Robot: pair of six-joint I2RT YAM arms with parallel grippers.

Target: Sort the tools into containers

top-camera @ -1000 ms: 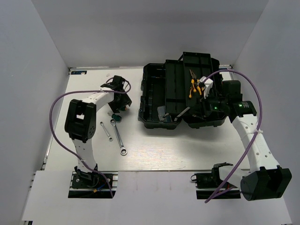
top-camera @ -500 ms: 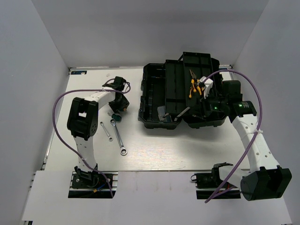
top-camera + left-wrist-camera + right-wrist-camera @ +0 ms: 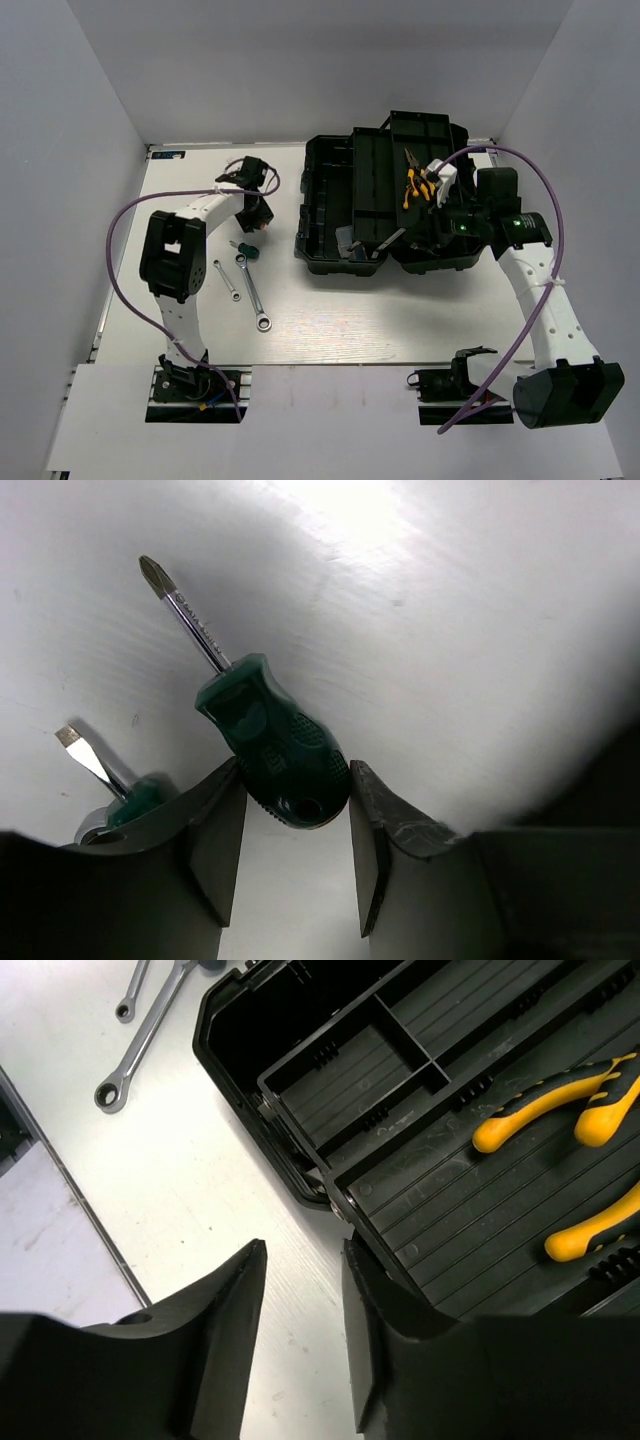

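Observation:
Next, I set the green-handled screwdriver, now pointing away over the white table, down with my left gripper near the back of the empty tray (image 3: 367,168), next to the pliers.
My left gripper (image 3: 295,780) is shut on the butt of a green-handled screwdriver (image 3: 270,735), its Phillips tip pointing away over the white table. The second green screwdriver (image 3: 128,802) lies just left of the fingers, and it shows as well in the top view (image 3: 248,250). Two silver wrenches, a long wrench (image 3: 252,292) and a short wrench (image 3: 227,280), lie below the left gripper (image 3: 255,212). Two yellow-handled pliers (image 3: 545,1110) (image 3: 590,1225) rest in the tray of the black toolbox (image 3: 340,230). My right gripper (image 3: 303,1250) hangs open and empty above the toolbox's front edge.
The toolbox stands open at the back right, with a divided tray (image 3: 400,1090) and a deep black bin (image 3: 325,200). White walls close the table on three sides. Purple cables (image 3: 120,270) loop off both arms.
The left jaws have narrowed onto the green screwdriver's handle, and the wrist has shifted slightly toward the back. The right jaws have narrowed a little; that arm has barely moved.

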